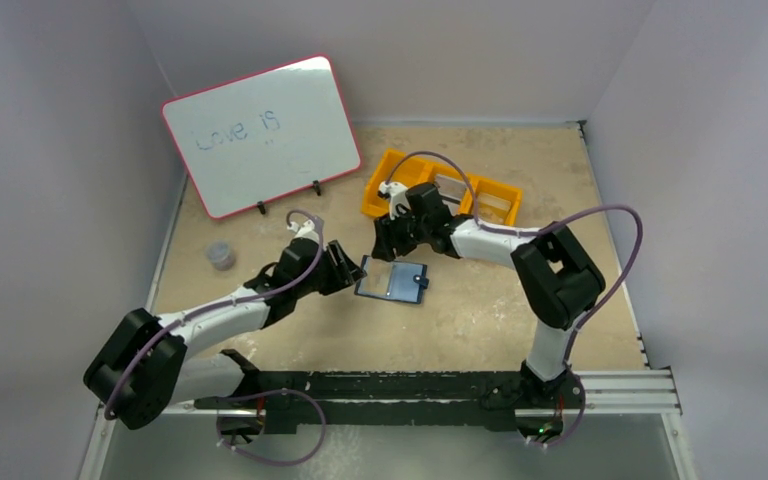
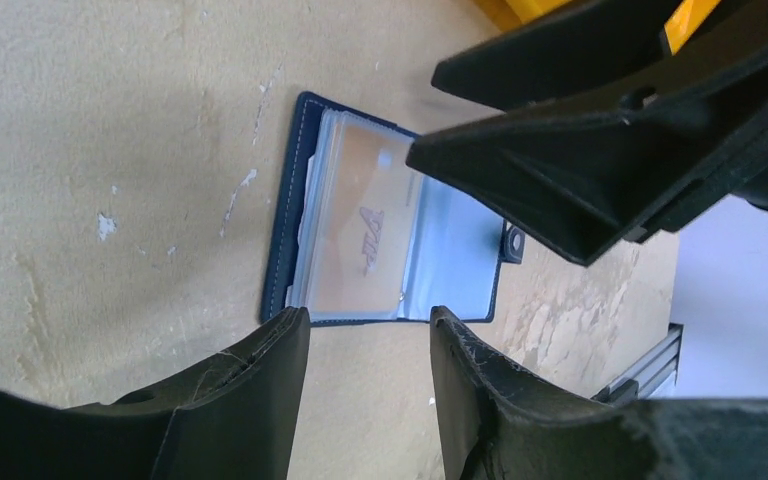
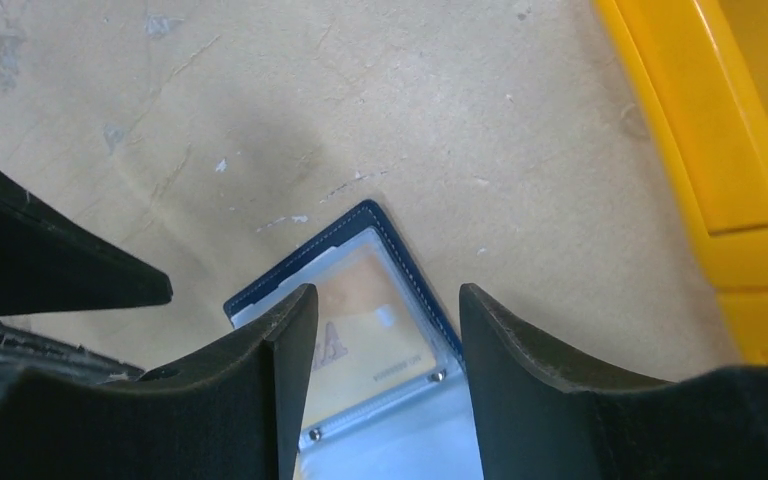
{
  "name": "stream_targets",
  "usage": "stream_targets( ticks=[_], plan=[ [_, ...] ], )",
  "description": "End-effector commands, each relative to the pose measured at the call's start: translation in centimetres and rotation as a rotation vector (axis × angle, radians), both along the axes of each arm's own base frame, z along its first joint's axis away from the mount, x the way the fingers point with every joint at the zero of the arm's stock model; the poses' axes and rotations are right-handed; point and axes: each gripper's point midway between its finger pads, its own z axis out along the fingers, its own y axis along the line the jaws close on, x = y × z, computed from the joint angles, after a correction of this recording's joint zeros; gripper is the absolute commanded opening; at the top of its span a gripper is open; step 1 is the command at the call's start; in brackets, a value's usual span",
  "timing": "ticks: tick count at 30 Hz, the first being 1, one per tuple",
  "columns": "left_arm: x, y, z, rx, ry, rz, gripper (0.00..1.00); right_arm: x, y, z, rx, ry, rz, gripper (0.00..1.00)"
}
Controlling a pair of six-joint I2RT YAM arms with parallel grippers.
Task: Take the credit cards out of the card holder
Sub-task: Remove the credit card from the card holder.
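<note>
Right gripper hangs crooked over card holder's far edge; it should square up, then pinch the clear pocket at the middle seam (image 1: 390, 283).
The navy card holder (image 1: 392, 281) lies open and flat on the table. A pale card with orange-tan print (image 2: 355, 225) sits inside its see-through pocket, and shows in the right wrist view too (image 3: 380, 310). The snap tab (image 2: 513, 243) points away from my left gripper. My left gripper (image 2: 370, 318) is open, its tips at the holder's near edge, touching nothing. My right gripper (image 3: 385, 295) is open just above the holder (image 3: 360, 225), its fingers either side of the holder's far edge. The right gripper's black fingers (image 2: 600, 150) hang over the holder's far side.
An orange three-compartment tray (image 1: 440, 190) stands behind the right gripper, its wall close by (image 3: 720, 150). Pale flat things lie in two compartments. A whiteboard (image 1: 265, 135) leans at the back left. A small grey cup (image 1: 221, 256) stands at the left.
</note>
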Motion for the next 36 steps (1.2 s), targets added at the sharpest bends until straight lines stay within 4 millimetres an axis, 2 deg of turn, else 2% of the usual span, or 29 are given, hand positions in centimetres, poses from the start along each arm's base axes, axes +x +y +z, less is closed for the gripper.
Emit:
stream_targets(
  ticks=[1,6,10,14,20,22,25,30,31,32,36],
  plan=[
    [0.3,-0.8,1.1,-0.033,-0.042,-0.016,0.47,-0.6,1.0,-0.7,-0.003,0.020,0.101,0.56],
    [0.6,0.2,1.7,-0.014,-0.065,0.037,0.46,-1.1,1.3,-1.3,0.005,0.042,0.125,0.54],
    [0.4,0.1,1.0,-0.003,-0.045,0.026,0.46,-1.4,1.6,-1.3,0.025,0.057,0.147,0.49],
    [0.3,-0.1,0.4,-0.003,-0.031,0.020,0.46,-1.8,2.1,-1.1,0.054,0.075,0.161,0.36],
    [0.1,-0.5,-0.4,0.004,-0.010,0.008,0.45,-2.4,2.7,-0.3,0.110,0.093,0.188,0.29],
    [0.1,-0.5,-0.6,0.009,-0.005,0.011,0.45,-2.8,3.0,-0.1,0.130,0.101,0.207,0.22],
    [0.1,-0.4,-0.8,0.016,-0.004,0.017,0.45,-3.1,3.0,0.3,0.147,0.108,0.212,0.18],
    [0.4,0.0,-0.4,0.026,-0.022,0.037,0.45,-2.6,1.9,2.5,0.152,0.048,0.117,0.28],
    [0.5,0.2,-0.2,0.029,-0.029,0.045,0.45,-2.1,1.3,2.8,0.136,0.022,0.063,0.32],
    [0.6,0.3,0.0,0.031,-0.036,0.050,0.45,-1.4,0.8,3.5,0.129,-0.012,0.000,0.40],
    [1.0,0.8,0.5,0.044,-0.060,0.077,0.45,-1.6,-2.2,3.3,0.084,-0.011,-0.178,0.49]
  ],
)
